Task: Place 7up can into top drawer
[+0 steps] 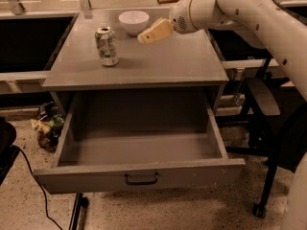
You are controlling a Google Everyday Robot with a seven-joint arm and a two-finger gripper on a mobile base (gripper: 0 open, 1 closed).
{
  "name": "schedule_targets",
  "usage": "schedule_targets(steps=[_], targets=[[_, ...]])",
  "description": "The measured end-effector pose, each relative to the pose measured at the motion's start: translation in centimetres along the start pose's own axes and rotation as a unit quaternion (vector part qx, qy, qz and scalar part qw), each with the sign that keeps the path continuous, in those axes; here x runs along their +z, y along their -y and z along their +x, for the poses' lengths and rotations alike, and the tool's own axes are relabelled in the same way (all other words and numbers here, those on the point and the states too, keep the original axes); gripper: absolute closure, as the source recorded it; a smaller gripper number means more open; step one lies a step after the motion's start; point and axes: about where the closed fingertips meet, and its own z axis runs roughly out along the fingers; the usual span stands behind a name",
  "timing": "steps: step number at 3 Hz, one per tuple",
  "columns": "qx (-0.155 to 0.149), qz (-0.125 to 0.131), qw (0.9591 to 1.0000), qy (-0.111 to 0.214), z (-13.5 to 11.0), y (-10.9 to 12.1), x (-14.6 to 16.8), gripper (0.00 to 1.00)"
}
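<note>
My gripper is going to close around the upper part of the 7up can point(104, 33), near the can's silver top, so that the lower body of the can stays free.
The 7up can point(107, 46) stands upright on the left part of the grey table top point(158, 66). It has whitish-green sides and a silver top. The top drawer point(139, 178) is pulled fully out below the table, its inside bare, with a dark bar handle point(141, 178) at the centre of its front. My gripper point(144, 37) hangs above the table top, to the right of the can and apart from it, just in front of the white bowl. It points left toward the can and holds nothing.
A white bowl point(134, 21) sits at the back of the table. A black office chair point(268, 128) stands right of the drawer. A bag of clutter point(47, 126) and a black cable point(33, 176) lie on the floor at left.
</note>
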Motion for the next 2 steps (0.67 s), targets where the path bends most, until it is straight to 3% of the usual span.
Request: schedule_targets(steps=[1,2], targets=[[0.009,0.005,0.9997,0.022,-0.5,-0.1,2.1,0.00],[0.015,-0.003,0.9981,0.060,-2.1,-0.7,6.5,0.00]])
